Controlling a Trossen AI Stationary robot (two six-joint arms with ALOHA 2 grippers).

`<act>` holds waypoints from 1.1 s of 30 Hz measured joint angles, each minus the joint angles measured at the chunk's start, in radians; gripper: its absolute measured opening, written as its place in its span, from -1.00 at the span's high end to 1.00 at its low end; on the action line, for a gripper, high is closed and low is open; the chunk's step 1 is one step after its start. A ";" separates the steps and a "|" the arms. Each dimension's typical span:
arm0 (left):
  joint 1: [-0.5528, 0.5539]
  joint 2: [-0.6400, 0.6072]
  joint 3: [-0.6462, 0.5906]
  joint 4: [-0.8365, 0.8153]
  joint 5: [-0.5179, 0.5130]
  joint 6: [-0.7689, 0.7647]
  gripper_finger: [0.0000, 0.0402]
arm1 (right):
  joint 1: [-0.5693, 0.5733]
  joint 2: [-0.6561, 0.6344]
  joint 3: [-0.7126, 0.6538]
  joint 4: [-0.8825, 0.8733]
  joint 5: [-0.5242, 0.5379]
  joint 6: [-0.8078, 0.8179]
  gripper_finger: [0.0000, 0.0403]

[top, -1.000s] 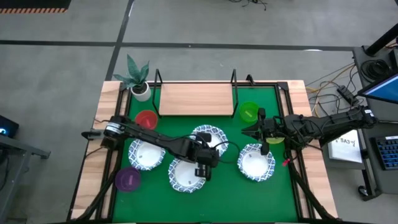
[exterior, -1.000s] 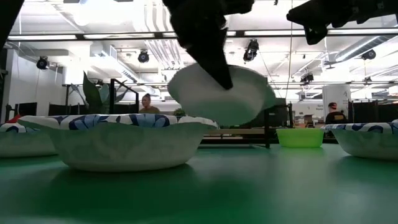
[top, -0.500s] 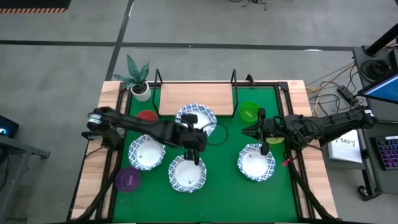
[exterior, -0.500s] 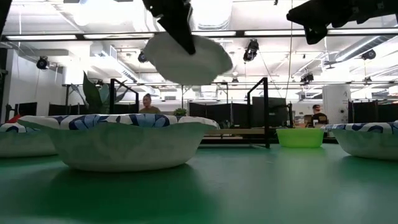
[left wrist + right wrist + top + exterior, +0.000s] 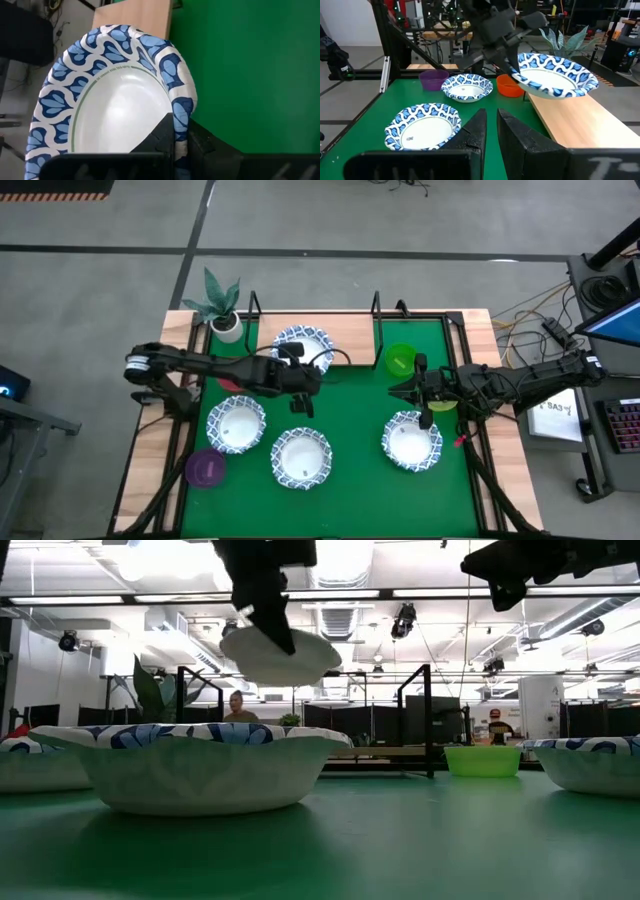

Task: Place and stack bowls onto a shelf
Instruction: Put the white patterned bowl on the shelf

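Note:
Next, my left gripper sets the patterned bowl down and lets go on the middle of the light-wood shelf (image 5: 317, 332), between the black upright posts. The patterned bowl is now above the shelf's near edge.
My left gripper (image 5: 300, 372) is shut on a white bowl with a blue-patterned rim (image 5: 302, 345) and holds it in the air over the near edge of the light-wood shelf (image 5: 340, 345). The low view shows this bowl (image 5: 282, 655) well above the mat. Three more patterned bowls (image 5: 236, 424), (image 5: 302, 457), (image 5: 411, 440) rest on their bases on the green mat. So do a purple bowl (image 5: 206, 468), a red bowl (image 5: 232, 368) and a green bowl (image 5: 400, 360). My right gripper (image 5: 393, 390) hovers part open above the mat's right side, over a yellow-green bowl (image 5: 443, 406). My left gripper pinches the patterned bowl's rim (image 5: 181, 112) on the side toward the table's near edge, one finger (image 5: 162, 132) inside the bowl and one outside. The fingers come from the near side, slanting down. The bowl is lifted clear above the shelf board (image 5: 575, 125) and slightly tilted.
A small white plant pot (image 5: 228, 326) stands at the far left corner beside the shelf. Black upright posts (image 5: 378, 315) rise at the shelf's ends. The green mat (image 5: 350, 500) lies inside a black frame, with open mat between the bowls.
My left gripper has carried the patterned bowl up from the middle of the mat toward the far edge and somewhat left, staying shut on its rim. The bowl now hangs over the shelf's near edge.

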 joint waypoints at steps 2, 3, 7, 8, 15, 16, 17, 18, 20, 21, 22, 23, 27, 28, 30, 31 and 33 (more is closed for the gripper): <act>0.023 -0.014 -0.047 0.060 0.001 0.009 1.00 | 0.000 0.000 0.000 0.000 0.000 0.000 0.83; 0.034 -0.017 -0.070 0.089 0.000 0.016 1.00 | 0.000 0.000 0.000 0.000 0.000 0.000 0.83; 0.086 -0.020 -0.139 0.201 0.000 0.053 1.00 | 0.000 0.000 0.000 0.000 0.000 -0.006 0.83; 0.100 -0.020 -0.153 0.229 0.000 0.060 1.00 | 0.000 0.000 0.000 0.000 0.000 -0.008 0.83; 0.190 -0.021 -0.215 0.366 0.001 0.106 1.00 | 0.000 0.000 0.000 0.000 0.002 -0.012 0.83; 0.202 -0.021 -0.224 0.391 0.001 0.115 1.00 | 0.000 0.000 0.000 0.000 0.002 -0.013 0.83; 0.214 -0.021 -0.233 0.415 0.001 0.123 1.00 | 0.000 0.000 0.000 0.000 0.002 -0.014 0.83; 0.226 -0.021 -0.242 0.440 0.001 0.132 1.00 | 0.000 0.000 0.000 0.000 0.002 -0.014 0.83; 0.250 -0.021 -0.253 0.487 0.002 0.149 1.00 | 0.000 0.000 0.000 0.000 0.002 -0.016 0.83; 0.263 -0.021 -0.254 0.501 0.002 0.154 1.00 | 0.000 0.000 0.000 0.000 0.002 -0.016 0.83; 0.275 -0.021 -0.254 0.509 0.003 0.155 1.00 | 0.000 0.000 0.000 0.000 0.002 -0.016 0.83; 0.287 -0.021 -0.255 0.519 0.005 0.155 1.00 | 0.000 0.000 0.000 0.000 0.002 -0.016 0.83; 0.334 -0.020 -0.255 0.593 0.077 0.144 1.00 | 0.000 0.000 0.000 0.000 0.002 -0.020 0.83; 0.343 -0.019 -0.255 0.620 0.113 0.140 1.00 | 0.000 0.000 0.000 0.000 0.002 -0.020 0.83; 0.358 -0.019 -0.255 0.671 0.177 0.131 1.00 | 0.000 0.000 0.000 0.000 0.003 -0.026 0.83; 0.363 -0.019 -0.255 0.694 0.195 0.124 0.99 | 0.000 0.000 0.000 0.000 0.002 -0.028 0.83; 0.369 -0.019 -0.255 0.737 0.201 0.109 0.97 | 0.000 0.000 0.000 0.000 0.003 -0.029 0.83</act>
